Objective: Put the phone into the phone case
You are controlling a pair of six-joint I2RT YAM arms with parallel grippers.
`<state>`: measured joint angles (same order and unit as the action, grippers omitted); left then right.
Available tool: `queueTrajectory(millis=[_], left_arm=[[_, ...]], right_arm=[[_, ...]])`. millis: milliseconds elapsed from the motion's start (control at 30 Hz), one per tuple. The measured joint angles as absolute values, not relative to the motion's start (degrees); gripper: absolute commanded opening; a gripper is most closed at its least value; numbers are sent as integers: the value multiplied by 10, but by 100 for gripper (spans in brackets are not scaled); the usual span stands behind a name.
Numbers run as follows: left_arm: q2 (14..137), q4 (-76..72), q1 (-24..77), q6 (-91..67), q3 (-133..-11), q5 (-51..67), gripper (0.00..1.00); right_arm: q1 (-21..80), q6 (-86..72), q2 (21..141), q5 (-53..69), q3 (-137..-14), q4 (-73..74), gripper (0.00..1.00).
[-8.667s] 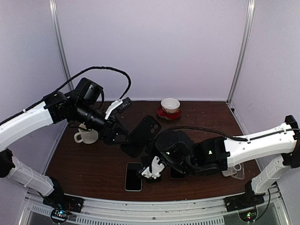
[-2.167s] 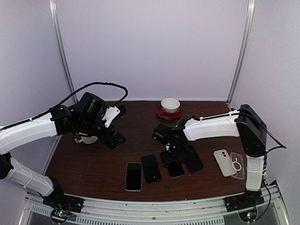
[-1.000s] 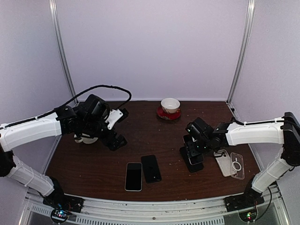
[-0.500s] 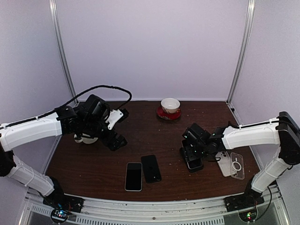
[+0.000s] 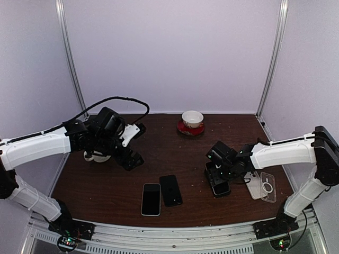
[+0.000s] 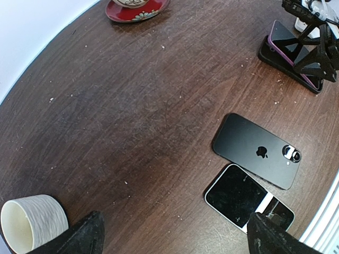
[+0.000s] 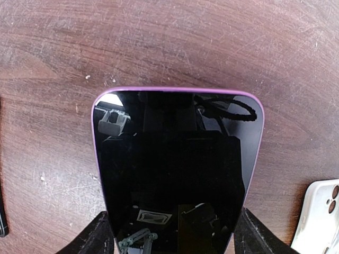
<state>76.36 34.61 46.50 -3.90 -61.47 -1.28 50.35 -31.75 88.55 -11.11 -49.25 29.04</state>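
My right gripper holds just the phone, slanted on the black phone case; it should open, take both together (image 6: pixel 290 72) and lift them to my left gripper.
A phone with a purple rim (image 7: pixel 177 159) fills the right wrist view, screen up. My right gripper (image 7: pixel 177 235) is shut on it, one finger on each long side. In the left wrist view the phone (image 6: pixel 288 47) is tilted, its lower end on a flat black phone case (image 6: pixel 273 58) lying on the table. From above, the right gripper (image 5: pixel 218 177) is at centre right over that black case (image 5: pixel 222 189). My left gripper (image 5: pixel 132 159) hangs open and holds nothing, well to the left.
A black phone (image 5: pixel 170 190), back up, and a white-framed phone (image 5: pixel 151 199) lie near the front edge. A whitish case (image 5: pixel 252 182) and a clear case (image 5: pixel 268 186) lie right of the right gripper. A mug (image 5: pixel 97 154) stands under the left arm. A cup on a red saucer (image 5: pixel 192 120) is at the back.
The right gripper has drifted slightly nearer and lower with the phone over the black case. The left arm has hardly moved.
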Motion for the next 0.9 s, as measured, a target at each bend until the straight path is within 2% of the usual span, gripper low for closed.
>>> queueTrajectory(millis=[233, 400, 467, 667, 900], left_arm=[[765, 346, 465, -39, -615, -13, 98], [765, 346, 465, -39, -615, -13, 98], [765, 346, 465, -39, -615, -12, 98], [765, 346, 465, -39, -615, -13, 97], [765, 346, 465, -38, -615, -12, 98]], right_arm=[[504, -343, 900, -112, -502, 309, 51], [503, -366, 920, -112, -515, 326, 60], [502, -369, 929, -113, -521, 330, 67], [501, -377, 942, -109, -537, 352, 98], [500, -383, 954, -94, -545, 392, 99]])
